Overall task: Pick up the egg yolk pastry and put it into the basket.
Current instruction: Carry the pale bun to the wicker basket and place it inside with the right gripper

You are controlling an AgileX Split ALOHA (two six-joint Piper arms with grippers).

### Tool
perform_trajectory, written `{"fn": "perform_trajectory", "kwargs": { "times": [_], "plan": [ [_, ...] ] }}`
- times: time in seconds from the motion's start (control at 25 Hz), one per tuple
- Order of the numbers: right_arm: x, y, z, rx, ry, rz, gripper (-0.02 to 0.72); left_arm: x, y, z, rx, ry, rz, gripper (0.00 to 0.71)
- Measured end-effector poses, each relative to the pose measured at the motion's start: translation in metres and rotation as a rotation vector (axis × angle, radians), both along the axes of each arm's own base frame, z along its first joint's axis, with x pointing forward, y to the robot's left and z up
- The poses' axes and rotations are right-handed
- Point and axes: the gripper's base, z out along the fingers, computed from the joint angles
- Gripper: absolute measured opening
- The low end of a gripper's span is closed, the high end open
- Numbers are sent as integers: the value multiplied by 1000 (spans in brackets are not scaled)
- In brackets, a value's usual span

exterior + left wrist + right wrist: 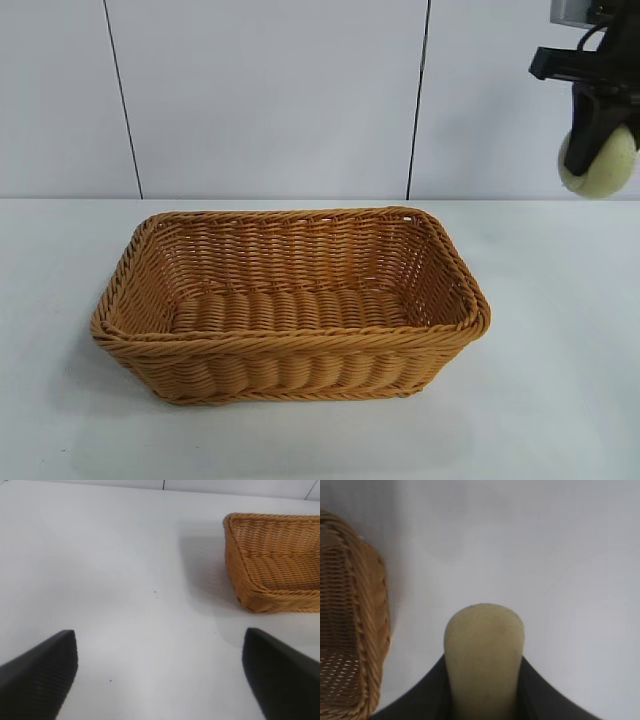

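Observation:
The robot's right gripper should release the egg yolk pastry on the basket's bottom, near the middle of its front rim (298, 312).
My right gripper (592, 150) is shut on the pale yellow egg yolk pastry (600, 165) and holds it high above the table at the far right, well to the right of the basket. In the right wrist view the pastry (484, 655) sits clamped between the two black fingers (420, 697). The golden-brown wicker basket (300, 340) stands empty in the middle of the table; it also shows in the left wrist view (272, 570) and the right wrist view (350, 630). My left gripper (160, 670) is open and empty above bare table beside the basket; it is out of the exterior view.
The white table (560, 380) runs around the basket on all sides. A white panelled wall (270, 90) stands behind the table.

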Motion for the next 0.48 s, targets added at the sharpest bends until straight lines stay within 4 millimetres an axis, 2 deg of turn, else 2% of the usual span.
{"fn": "perform_trajectory", "kwargs": {
  "times": [0.2,0.36,0.48],
  "plan": [
    [-22,68,2,37,-69,137,167,0,0,0,0,0,0,690],
    [-33,106,-4,74,-115,197,167,0,0,0,0,0,0,690],
    [-35,126,-22,75,-111,228,167,0,0,0,-2,0,-1,690]
  ]
}}
